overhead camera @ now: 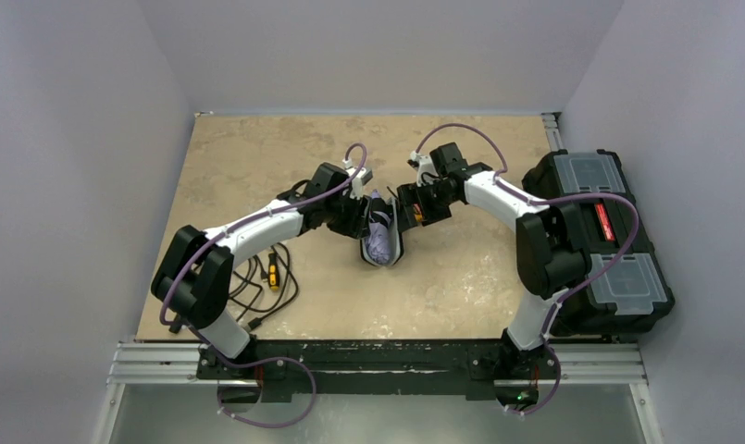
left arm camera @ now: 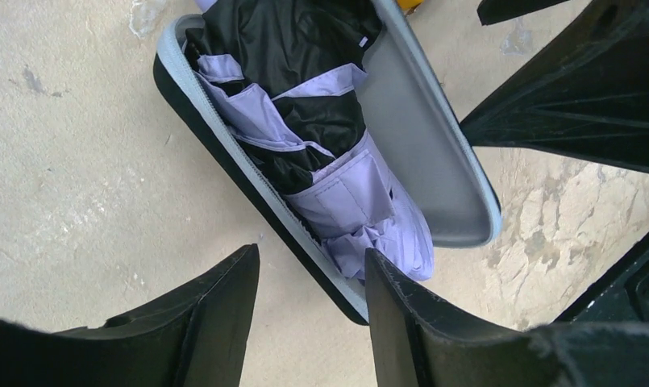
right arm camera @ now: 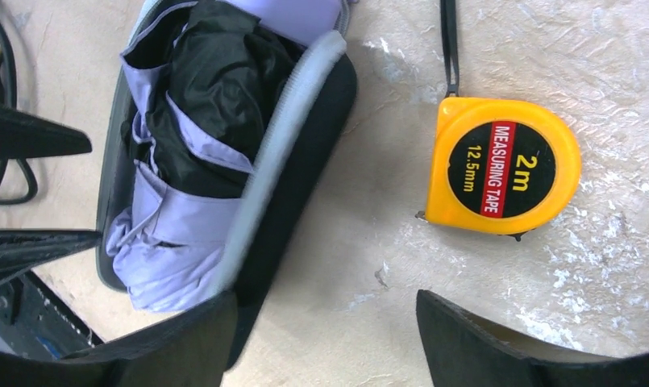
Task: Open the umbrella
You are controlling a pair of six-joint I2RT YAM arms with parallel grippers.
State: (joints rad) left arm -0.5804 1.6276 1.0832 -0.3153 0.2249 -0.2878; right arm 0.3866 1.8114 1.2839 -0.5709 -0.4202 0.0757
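Observation:
The case's lid is standing up beside the umbrella, so next my right gripper pinches the lid's rim point(right arm camera: 248, 230) and holds it open before my left gripper lifts the umbrella.
The umbrella point(overhead camera: 378, 239) is folded, lavender and black, and lies inside an open zip case point(overhead camera: 390, 257) at mid-table. In the left wrist view the umbrella point(left arm camera: 337, 185) fills the black-walled, grey-lined case point(left arm camera: 442, 153). My left gripper point(left arm camera: 311, 256) is open, its jaws astride the case's near wall and empty. In the right wrist view the umbrella point(right arm camera: 184, 161) sits in the case point(right arm camera: 301, 177). My right gripper point(right arm camera: 325, 297) is open and empty over bare table beside the case. From above, the left gripper point(overhead camera: 361, 218) and right gripper point(overhead camera: 406, 215) flank the case. Shaft and handle are hidden.
A yellow tape measure point(right arm camera: 502, 165) lies on the table right of the case. A coiled black cable point(overhead camera: 257, 277) lies at front left. A black toolbox point(overhead camera: 595, 240) stands at the table's right edge. White walls enclose the table.

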